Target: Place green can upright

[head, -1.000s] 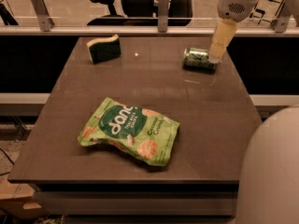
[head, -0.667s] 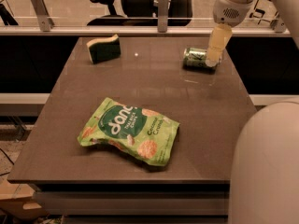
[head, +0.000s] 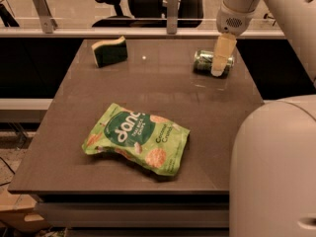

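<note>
My gripper is to go to the green can next and close around the can's middle [head: 213, 63], slightly in from the can's silver end.
The green can [head: 203, 62] lies on its side near the far right of the dark table [head: 163, 88], its silver end facing left. My gripper [head: 219, 63] hangs down from the arm [head: 237, 9] at the upper right and reaches onto the can's right half, covering part of it. The can rests on the table and is not lifted.
A green-and-yellow sponge [head: 109, 51] stands at the far left of the table. A flat green snack bag [head: 138, 138] lies in the front middle. The robot's white body [head: 274, 172] fills the lower right. A rail and office chairs stand behind the table.
The gripper has come down and a little to the left, from beside the can's right end onto the can. The can, sponge and bag have not moved.
</note>
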Motion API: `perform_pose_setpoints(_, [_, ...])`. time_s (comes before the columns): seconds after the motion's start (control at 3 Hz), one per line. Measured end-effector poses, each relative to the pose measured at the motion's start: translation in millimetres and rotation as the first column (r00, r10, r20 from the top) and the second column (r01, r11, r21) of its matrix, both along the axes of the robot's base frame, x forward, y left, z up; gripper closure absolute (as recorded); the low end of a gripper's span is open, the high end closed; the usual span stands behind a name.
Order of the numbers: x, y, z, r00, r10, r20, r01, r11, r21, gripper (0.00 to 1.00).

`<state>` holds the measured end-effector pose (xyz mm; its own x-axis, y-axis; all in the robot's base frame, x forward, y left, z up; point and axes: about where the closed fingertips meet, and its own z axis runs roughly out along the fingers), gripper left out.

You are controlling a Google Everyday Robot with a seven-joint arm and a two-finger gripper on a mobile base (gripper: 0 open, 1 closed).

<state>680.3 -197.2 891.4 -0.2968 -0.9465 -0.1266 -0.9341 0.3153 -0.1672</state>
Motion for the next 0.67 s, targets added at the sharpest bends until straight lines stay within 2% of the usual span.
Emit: perform_pose_setpoints(0.67, [4.1, 8.0, -22.5, 0.9992, 0.005, -0.039, -0.005, 1.000, 0.003, 0.00])
